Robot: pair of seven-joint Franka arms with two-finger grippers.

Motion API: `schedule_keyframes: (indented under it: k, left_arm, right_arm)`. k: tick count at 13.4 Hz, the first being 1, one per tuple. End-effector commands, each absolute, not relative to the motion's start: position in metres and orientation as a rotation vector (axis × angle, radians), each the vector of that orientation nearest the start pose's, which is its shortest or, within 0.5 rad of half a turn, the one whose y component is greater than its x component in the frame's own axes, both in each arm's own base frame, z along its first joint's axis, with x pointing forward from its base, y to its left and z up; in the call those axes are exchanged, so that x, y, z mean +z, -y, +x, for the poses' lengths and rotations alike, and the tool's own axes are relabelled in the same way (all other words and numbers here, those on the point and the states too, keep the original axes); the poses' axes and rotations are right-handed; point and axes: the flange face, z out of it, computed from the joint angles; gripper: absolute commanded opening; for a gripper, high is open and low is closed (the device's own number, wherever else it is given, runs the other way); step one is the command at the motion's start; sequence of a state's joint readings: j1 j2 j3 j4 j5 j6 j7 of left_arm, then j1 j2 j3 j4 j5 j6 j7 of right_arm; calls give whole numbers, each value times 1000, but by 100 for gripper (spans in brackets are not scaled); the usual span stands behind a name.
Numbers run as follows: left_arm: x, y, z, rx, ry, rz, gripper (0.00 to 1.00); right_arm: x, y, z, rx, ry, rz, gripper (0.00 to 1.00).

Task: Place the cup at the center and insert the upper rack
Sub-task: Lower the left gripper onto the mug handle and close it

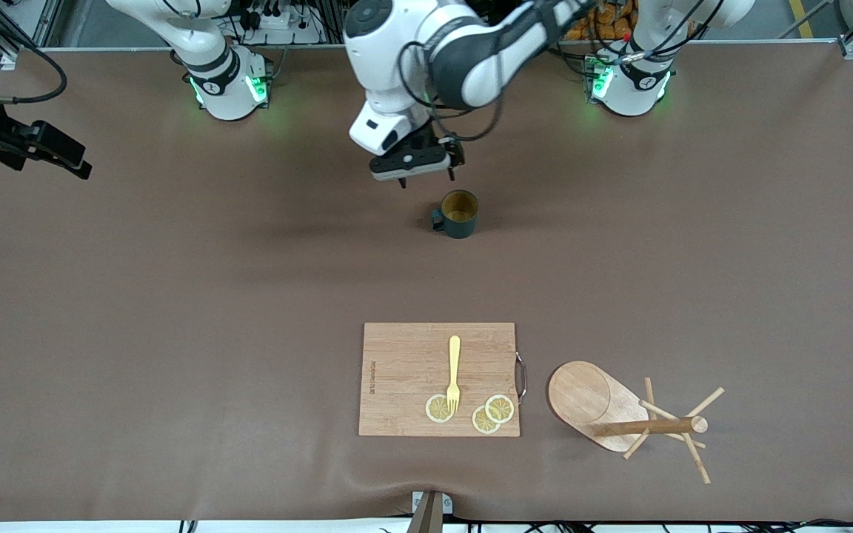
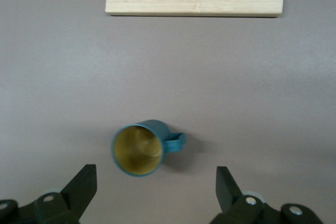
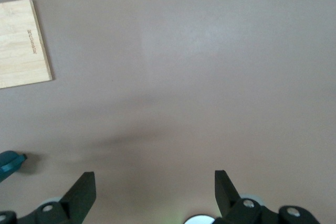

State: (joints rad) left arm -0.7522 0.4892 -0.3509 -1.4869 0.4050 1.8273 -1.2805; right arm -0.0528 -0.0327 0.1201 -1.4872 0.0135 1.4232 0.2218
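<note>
Next, my left gripper needs to go to the handle (image 1: 436, 219) (image 2: 178, 142) of the teal cup and close there.
The cup (image 1: 459, 213) is a dark teal mug with a yellowish inside. It stands upright on the brown table, its handle toward the right arm's end, and also shows in the left wrist view as the cup (image 2: 137, 148). My left gripper (image 1: 426, 179) hangs open and empty over bare table just beside the cup; in its own view the left gripper (image 2: 155, 176) has the cup slightly off the gap between its fingers. The upper rack (image 1: 594, 403), a light wooden mug tree, stands upright beside the cutting board. My right gripper (image 3: 155, 179) is open over bare table.
A wooden cutting board (image 1: 404, 370) with a yellow fork (image 1: 454, 368) and lemon slices (image 1: 493, 413) lies nearer the front camera than the cup. A black device (image 1: 34, 144) sits at the right arm's end. The board's corner (image 3: 21, 43) shows in the right wrist view.
</note>
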Motion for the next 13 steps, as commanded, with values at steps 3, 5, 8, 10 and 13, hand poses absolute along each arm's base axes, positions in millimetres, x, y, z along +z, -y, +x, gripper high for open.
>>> schedule_keyframes:
  k: [3,5,8,10,13]
  left_arm:
    - [332,616,330,-482,288,-2858,100]
    - [303,627,314,-610,380,-2812,100]
    - [276,636,290,-709,470,-2781,100]
    - [259,639,279,-737,536,-2761,100]
    - [234,640,265,-820,629,-2721,100]
  right_arm:
    - [675,-14,524,-73,-86,-3144,100]
    - [672,-10,528,-63,-99,-3142,100]
    - [681,-10,534,-97,-143,-3139,100]
    - [681,-7,535,-100,-153,-3142,100]
    - [674,-7,543,-88,-164,-3163,100]
